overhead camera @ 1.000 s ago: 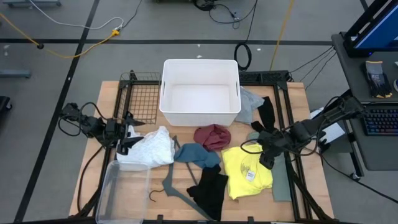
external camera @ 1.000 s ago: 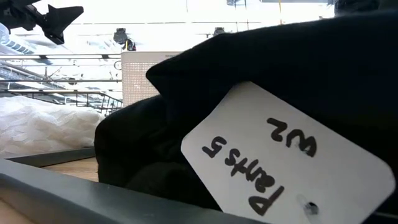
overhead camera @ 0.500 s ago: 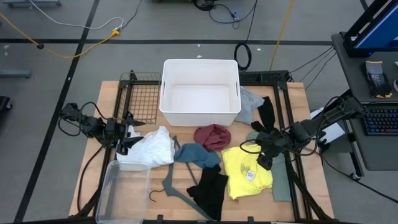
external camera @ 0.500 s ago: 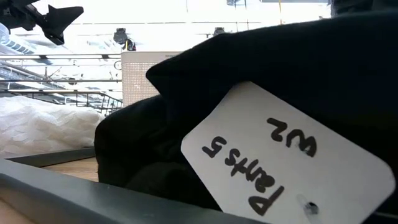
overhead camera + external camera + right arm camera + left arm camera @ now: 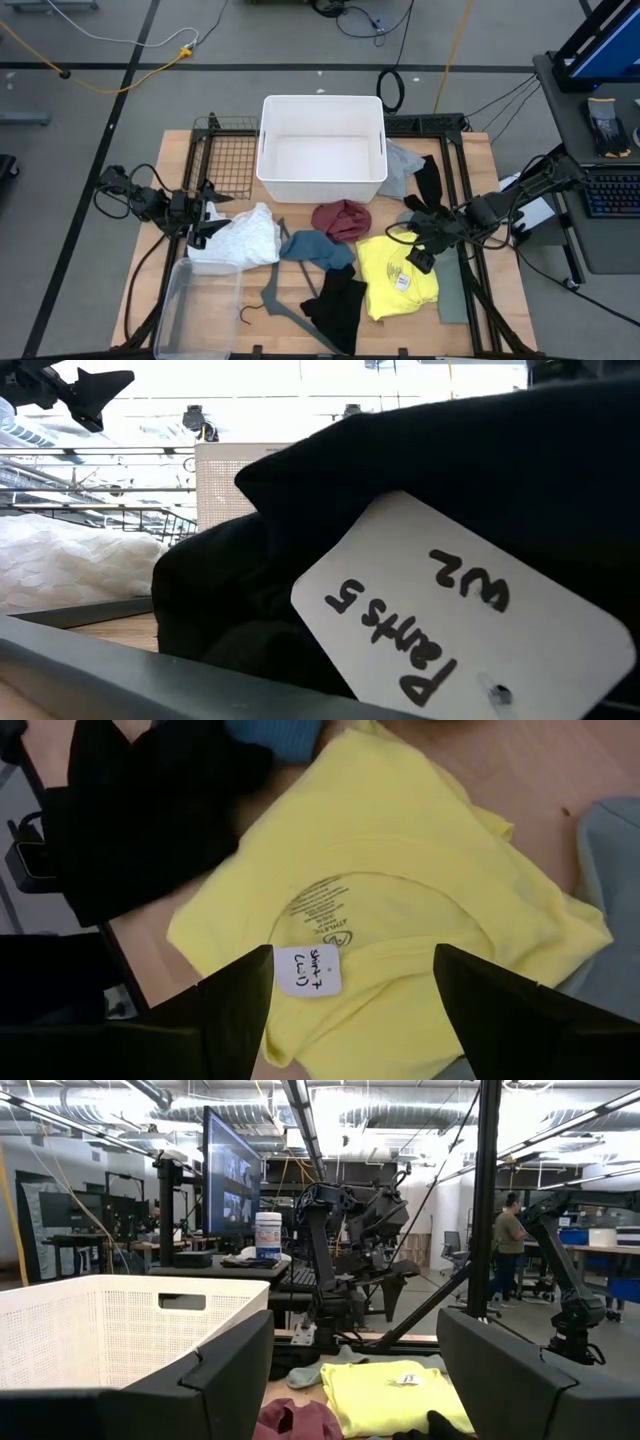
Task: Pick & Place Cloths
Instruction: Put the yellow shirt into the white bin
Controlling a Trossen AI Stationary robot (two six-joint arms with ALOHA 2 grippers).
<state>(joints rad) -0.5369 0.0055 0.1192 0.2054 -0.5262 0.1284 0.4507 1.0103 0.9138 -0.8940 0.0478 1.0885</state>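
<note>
I will next close my right gripper on the collar's far-side edge (image 5: 411, 251) (image 5: 470, 925) on the yellow shirt, toward the sage-green cloth and away from the white tag.
In the high view the cloths lie on the table in front of the white bin (image 5: 322, 148). They are white (image 5: 245, 240), maroon (image 5: 341, 220), teal-blue (image 5: 315, 248), black (image 5: 338, 305), yellow (image 5: 397, 270), sage-green (image 5: 455, 290) and pale grey (image 5: 403, 166). My right gripper (image 5: 419, 261) hovers open over the yellow shirt (image 5: 400, 890), its fingers pointing down on either side of the white tag (image 5: 308, 970). My left gripper (image 5: 207, 226) waits open beside the white cloth, aimed level across the table (image 5: 355, 1380). The black cloth with its tag (image 5: 450, 600) fills the low view.
A thin grey hanger (image 5: 280, 298) lies between the teal-blue and black cloths. A clear plastic tray (image 5: 195, 312) sits at the near left corner and a wire rack (image 5: 228, 155) stands left of the bin. A second black piece (image 5: 428, 185) lies by the pale grey cloth.
My right gripper has edged a little toward the table's left, farther over the yellow shirt. It has stayed open. The cloths have not moved.
</note>
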